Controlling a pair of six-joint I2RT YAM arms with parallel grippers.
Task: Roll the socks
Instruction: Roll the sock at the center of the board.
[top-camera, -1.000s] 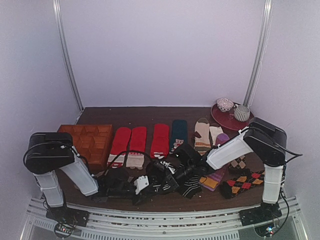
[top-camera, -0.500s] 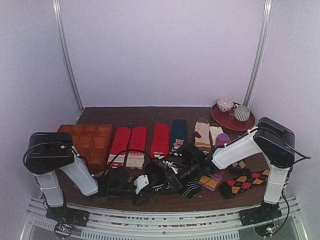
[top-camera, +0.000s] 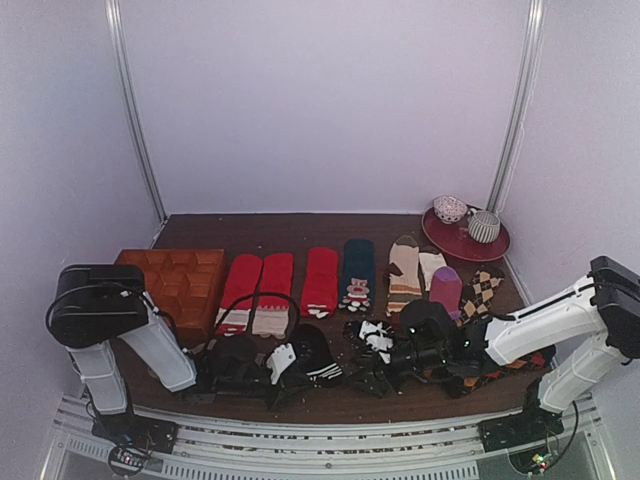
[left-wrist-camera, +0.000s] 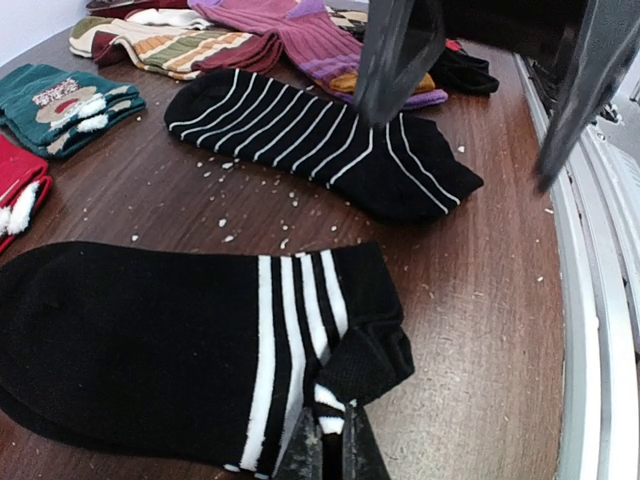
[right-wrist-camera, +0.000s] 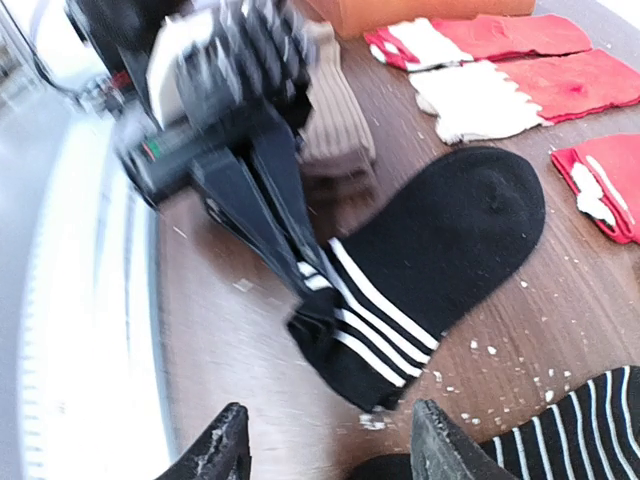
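Just one corner of the cuff is folded, so next I pinch the cuff's flat end (right-wrist-camera: 380, 380) with my right gripper and hold it while my left gripper takes the folded corner again.
The mostly black sock (left-wrist-camera: 140, 340) with white bands at its cuff lies flat on the wooden table (left-wrist-camera: 480, 300). My left gripper (left-wrist-camera: 333, 445) is shut on a folded corner of that cuff. In the top view this left gripper (top-camera: 295, 366) sits low by the black sock (top-camera: 312, 350). The thinly white-striped sock (left-wrist-camera: 320, 140) lies just beyond it. My right gripper (right-wrist-camera: 330, 450) hovers open over bare wood, holding nothing, just short of the banded cuff (right-wrist-camera: 370, 330). The striped sock's edge (right-wrist-camera: 585, 430) shows at its right. In the top view the right gripper (top-camera: 372, 362) faces the left one.
An orange compartment tray (top-camera: 185, 280) stands at the back left. Red socks (top-camera: 250, 285), a teal sock (top-camera: 358, 265), tan striped socks (top-camera: 405, 270), a purple sock (top-camera: 445, 288) and argyle socks (top-camera: 488, 288) line the table. A red plate (top-camera: 450, 240) with cups sits back right. A tan sock (right-wrist-camera: 335, 120) lies behind the left gripper.
My right arm drew back to the right and dropped low, and its jaws went from shut to open. The left jaws closed on the sock's cuff.
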